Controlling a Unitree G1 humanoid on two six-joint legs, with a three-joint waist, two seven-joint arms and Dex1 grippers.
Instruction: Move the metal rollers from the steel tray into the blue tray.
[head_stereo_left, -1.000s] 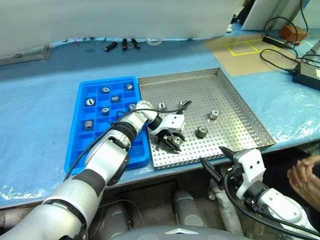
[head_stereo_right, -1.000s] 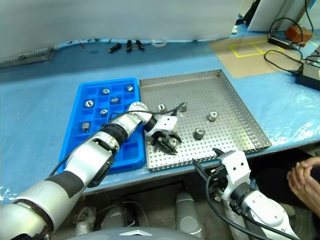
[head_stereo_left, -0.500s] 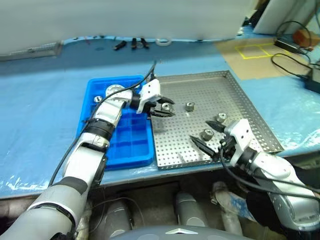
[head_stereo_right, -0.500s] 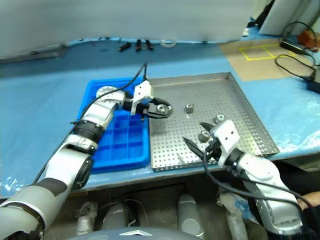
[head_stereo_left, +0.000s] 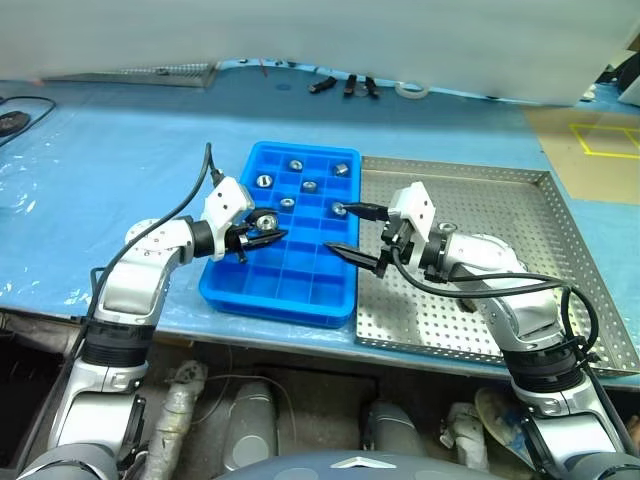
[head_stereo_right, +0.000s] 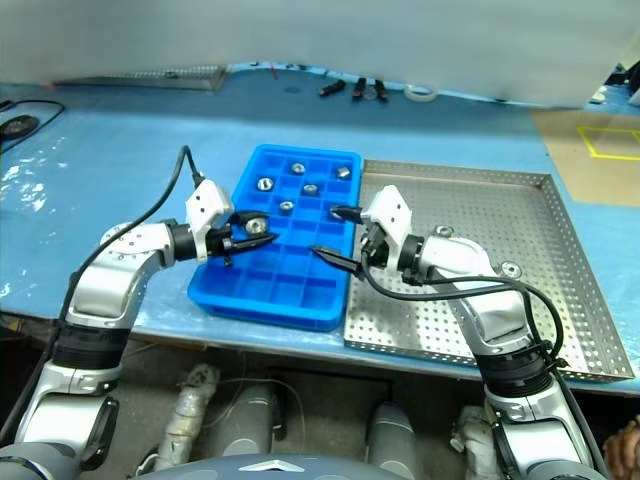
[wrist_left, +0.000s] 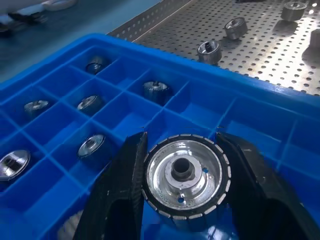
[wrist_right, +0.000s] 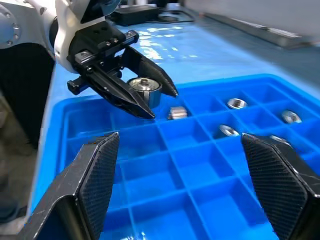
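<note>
Next, my left gripper releases the metal roller in the blue tray's near corner compartment (head_stereo_left: 231, 272), the one that is farthest away from the steel tray.
The blue tray (head_stereo_left: 272, 297) lies left of the steel tray (head_stereo_left: 560, 235). My left gripper (head_stereo_left: 266, 234) hovers over the blue tray's left side, shut on a metal roller (wrist_left: 186, 175) held flat between its fingers (wrist_left: 125, 200). Several more rollers (head_stereo_left: 310, 184) sit in the tray's far compartments. My right gripper (head_stereo_left: 350, 232) is open and empty above the border between the two trays, pointing at the left gripper (wrist_right: 125, 95). Four rollers (head_stereo_right: 443, 232) lie on the steel tray by my right arm.
Small black tools (head_stereo_left: 345, 86) and a tape roll (head_stereo_left: 408, 90) lie at the table's far edge. A brown board with yellow markings (head_stereo_left: 600, 140) is at the far right. A black cable (head_stereo_left: 15, 115) rests at the far left.
The camera has swung left. My left gripper carried the roller from the steel tray to above the blue tray's left side. My right gripper rose from the table's front edge to the trays' border.
</note>
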